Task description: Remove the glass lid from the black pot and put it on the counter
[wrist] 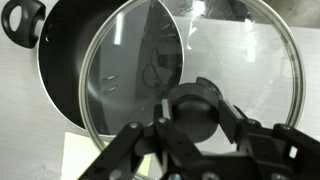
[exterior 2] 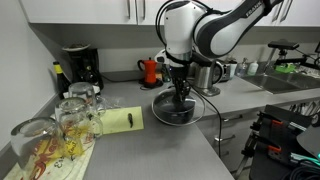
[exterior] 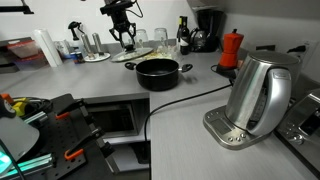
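Observation:
My gripper needs to let go of the glass lid on the counter's front edge [exterior: 98,85] next to the black pot, away from the kettle.
In the wrist view my gripper [wrist: 190,112] is shut on the black centre knob of the glass lid [wrist: 230,60]. The lid hangs shifted to the right of the black pot [wrist: 62,75], whose dark inside and one side handle show at the upper left. In an exterior view the gripper [exterior: 123,40] holds the lid [exterior: 137,53] just behind and left of the open pot [exterior: 158,72], which stands on the light-grey counter [exterior: 100,80]. In an exterior view the gripper [exterior 2: 180,97] is low over the pot [exterior 2: 178,112]; the lid is hard to make out there.
A steel kettle [exterior: 255,95] stands near the front and a red moka pot [exterior: 231,48] at the back. A black cable [exterior: 180,98] runs across the counter. A yellow sheet [exterior 2: 118,121] and glass jars [exterior 2: 75,115] lie beside the pot. A coffee machine [exterior 2: 78,68] stands in the corner.

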Robot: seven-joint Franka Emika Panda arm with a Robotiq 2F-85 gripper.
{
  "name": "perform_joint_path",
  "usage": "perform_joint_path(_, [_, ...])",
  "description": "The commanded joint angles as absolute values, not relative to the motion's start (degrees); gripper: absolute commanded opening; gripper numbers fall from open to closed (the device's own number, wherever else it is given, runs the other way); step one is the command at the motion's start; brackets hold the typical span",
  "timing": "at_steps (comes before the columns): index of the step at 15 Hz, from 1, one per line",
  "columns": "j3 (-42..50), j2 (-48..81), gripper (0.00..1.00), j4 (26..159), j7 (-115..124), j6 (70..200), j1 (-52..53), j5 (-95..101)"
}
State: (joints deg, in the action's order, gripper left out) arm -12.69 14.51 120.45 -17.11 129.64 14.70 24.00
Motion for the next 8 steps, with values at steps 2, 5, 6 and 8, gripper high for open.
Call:
perform_joint_path(2, [-14.17, 9.08, 0.24, 129.65, -19.86, 130.95, 16.55, 31.11])
perform_joint_path(5, [-15.69, 8.42, 0.24, 133.80, -19.12, 131.55, 18.16, 35.73])
perform_joint_path(6, [-16.29, 8.59, 0.24, 134.68, -18.63, 131.79, 18.76, 37.06])
perform_joint_path(8, [-17.51, 9.16, 0.24, 135.74, -17.81, 132.26, 19.84, 38.95])
